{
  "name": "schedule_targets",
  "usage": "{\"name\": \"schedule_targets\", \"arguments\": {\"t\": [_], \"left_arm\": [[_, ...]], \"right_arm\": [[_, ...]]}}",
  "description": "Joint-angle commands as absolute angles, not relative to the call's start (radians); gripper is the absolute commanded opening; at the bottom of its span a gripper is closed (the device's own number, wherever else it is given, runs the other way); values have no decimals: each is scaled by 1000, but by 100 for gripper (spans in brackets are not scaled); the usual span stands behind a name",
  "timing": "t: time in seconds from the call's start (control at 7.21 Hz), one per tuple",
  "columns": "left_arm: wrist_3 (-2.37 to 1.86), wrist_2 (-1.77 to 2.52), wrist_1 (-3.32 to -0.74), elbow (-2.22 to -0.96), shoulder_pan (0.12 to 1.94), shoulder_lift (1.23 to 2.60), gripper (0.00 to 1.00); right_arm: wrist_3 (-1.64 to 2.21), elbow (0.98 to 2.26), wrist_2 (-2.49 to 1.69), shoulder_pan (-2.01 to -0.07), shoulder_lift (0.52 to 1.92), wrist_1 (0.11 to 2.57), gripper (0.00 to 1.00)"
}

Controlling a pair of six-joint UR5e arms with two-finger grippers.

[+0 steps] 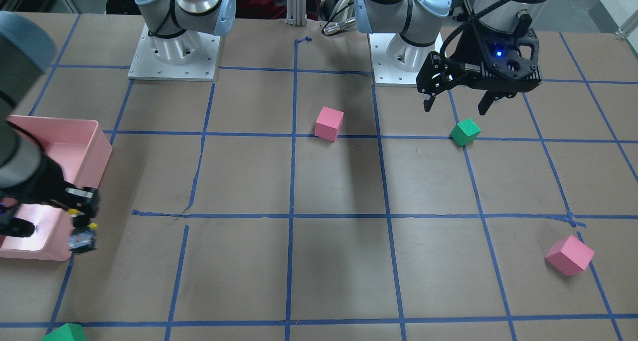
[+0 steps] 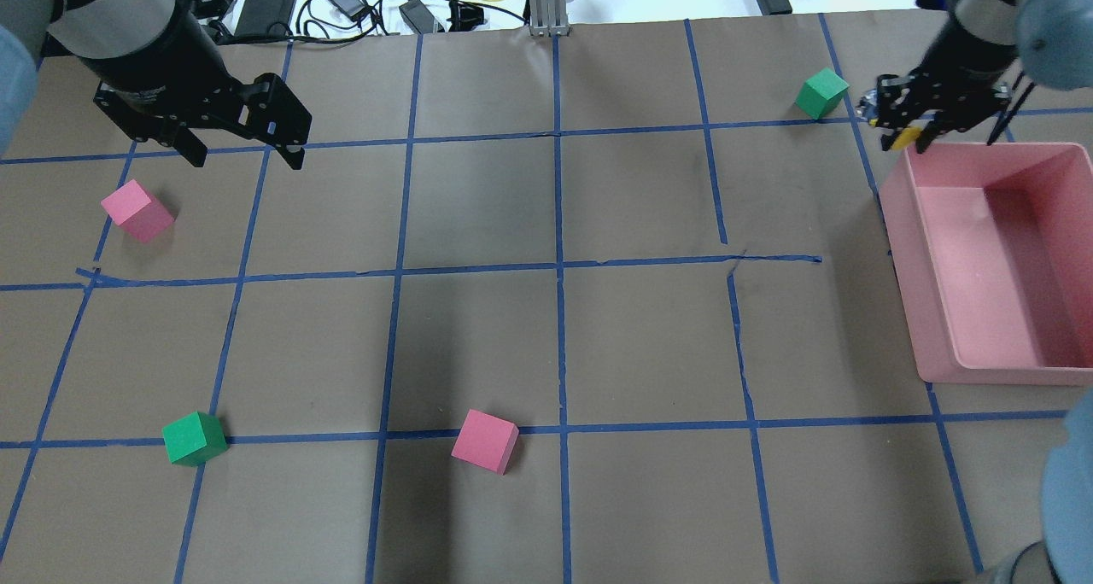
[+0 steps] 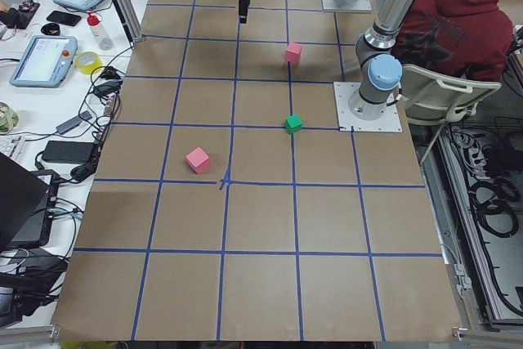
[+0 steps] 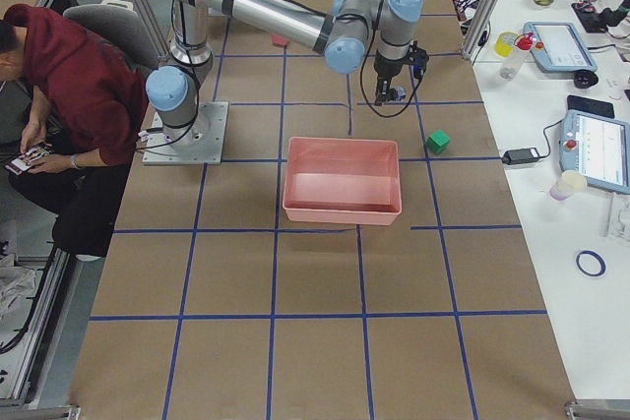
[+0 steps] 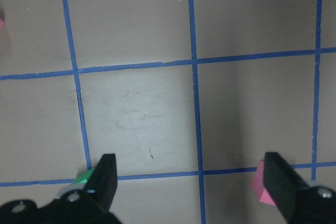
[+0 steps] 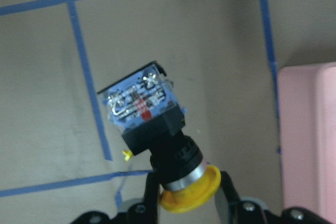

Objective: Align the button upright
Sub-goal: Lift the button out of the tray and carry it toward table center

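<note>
Next, I release the button with my right gripper on the paper point(image 1: 301, 254), just past the middle tape line from the pink bin.
The button point(image 6: 152, 124) has a yellow cap, a black body and a grey-blue terminal block. My right gripper point(image 6: 189, 199) is shut on its cap end, and the terminal block points away from the wrist, tilted over the paper. In the overhead view the right gripper point(image 2: 901, 133) holds the button point(image 2: 905, 137) just outside the pink bin's far corner. It also shows in the front-facing view point(image 1: 82, 239). My left gripper point(image 2: 246, 159) is open and empty above the table; it also shows in the front-facing view point(image 1: 455, 108) and its wrist view point(image 5: 190, 171).
A pink bin point(image 2: 905, 251) sits at the right side, empty as far as shown. A green cube point(image 2: 821, 91) lies close to the right gripper. A pink cube point(image 2: 137, 210), a green cube point(image 2: 195, 437) and a second pink cube point(image 2: 485, 440) lie on the taped paper.
</note>
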State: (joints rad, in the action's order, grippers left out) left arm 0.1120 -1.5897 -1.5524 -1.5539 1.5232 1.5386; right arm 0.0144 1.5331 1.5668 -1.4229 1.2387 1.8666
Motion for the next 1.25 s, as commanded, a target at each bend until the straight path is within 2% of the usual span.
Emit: {"name": "schedule_targets", "arguments": {"t": [0.0, 0.42, 0.69, 1.11], "left_arm": [[112, -1589, -1552, -1554, 1523, 1539, 100], [112, -1591, -1552, -1554, 1523, 1539, 100], [112, -1591, -1552, -1554, 1523, 1539, 100], [123, -1591, -1554, -1554, 1523, 1539, 100]], "right_arm": [[302, 1523, 1562, -1628, 1154, 1960, 0], [546, 1517, 1542, -1799, 1011, 2147, 0], [653, 1458, 1526, -1880, 948, 2148, 0], [682, 1447, 1525, -1907, 905, 2151, 0]]}}
